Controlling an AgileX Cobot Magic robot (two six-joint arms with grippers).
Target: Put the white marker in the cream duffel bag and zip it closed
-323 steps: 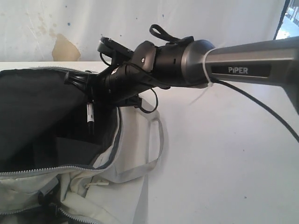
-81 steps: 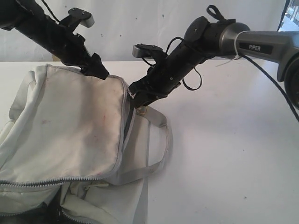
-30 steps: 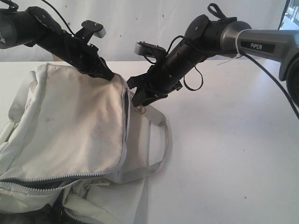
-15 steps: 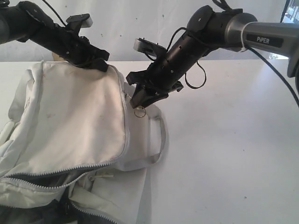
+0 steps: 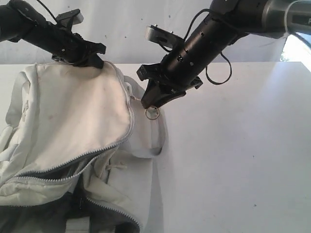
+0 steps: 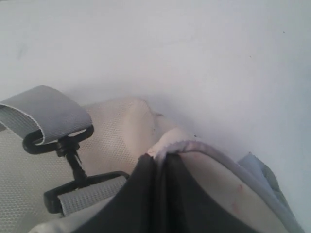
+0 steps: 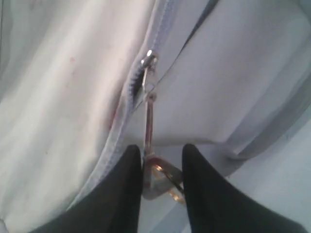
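I should release the zipper pull's brass ring from my right gripper in the gap of the duffel bag's front zipper line (image 5: 87, 168). The ring is now just beside the flap's corner.
The cream duffel bag (image 5: 73, 116) lies slumped on the left of the white table. My left gripper (image 5: 97, 62) is shut on the bag's top back edge, pinching the cream fabric and its grey piping (image 6: 162, 159). Just right of the flap's corner, my right gripper (image 5: 151, 104) is shut on the zipper pull's brass ring (image 5: 152, 113). In the right wrist view the ring (image 7: 163, 177) sits between the two black fingers, and its thin pull runs up to the slider (image 7: 148, 60). The white marker is out of view.
A grey handle strap (image 5: 155, 145) hangs bunched at the bag's right side. A grey strap with a black clip (image 6: 73, 160) lies beside the left gripper. The bag's front zipper line (image 5: 73, 165) gapes, showing dark lining. Bare white table (image 5: 233, 160) spreads to the right.
The right arm rose. The left gripper came down to the bag's top edge. The right gripper went from the marker to the pull ring, and the bag's flap now covers most of the opening.
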